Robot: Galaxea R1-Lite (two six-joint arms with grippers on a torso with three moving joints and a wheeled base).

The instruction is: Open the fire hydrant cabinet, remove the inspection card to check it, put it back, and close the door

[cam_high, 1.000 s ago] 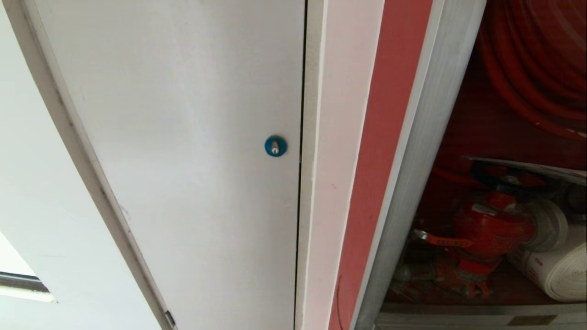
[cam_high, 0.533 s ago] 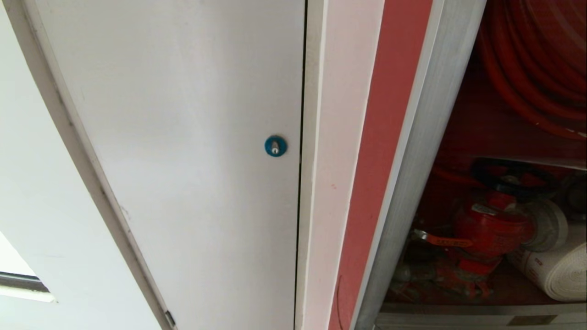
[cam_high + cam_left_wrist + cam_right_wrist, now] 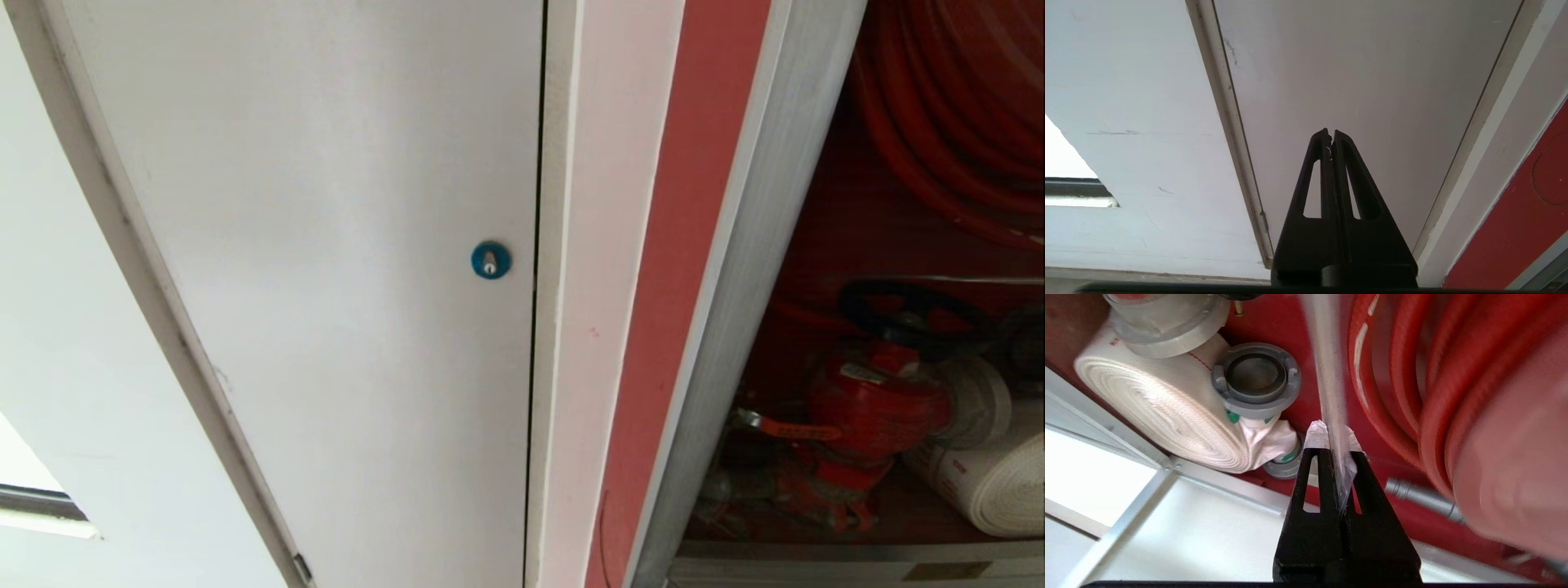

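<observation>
The robot's right gripper should release the inspection card, now edge-on inside the open cabinet, on the black handwheel (image 3: pixel 909 312) above the red valve.
The fire hydrant cabinet (image 3: pixel 759 245) stands open at the right of the head view, red inside, with the red hose reel (image 3: pixel 963 106), the red valve (image 3: pixel 873 408) and the white rolled hose (image 3: pixel 996 490). My right gripper (image 3: pixel 1334 433) is inside the cabinet, shut on the inspection card (image 3: pixel 1327 367). The card appears edge-on as a thin pale sheet between the white hose (image 3: pixel 1159 412) and the red hose coils (image 3: pixel 1412 375). From the head, the card (image 3: pixel 980 281) is only a fine line above the valve. The door is in view at the bottom left of the right wrist view. My left gripper (image 3: pixel 1330 132) is parked, shut and empty.
A plain white panel (image 3: pixel 326 245) with a blue round lock (image 3: pixel 491 260) fills the left of the head view, with a red wall strip (image 3: pixel 678 286) beside the cabinet frame. Near the card are a grey hose coupling (image 3: pixel 1255 377) and a metal nozzle (image 3: pixel 1421 496).
In the head view the pale sheet above the valve has thinned from a visible strip to a fine line and drawn right. The camera and the left arm have not moved.
</observation>
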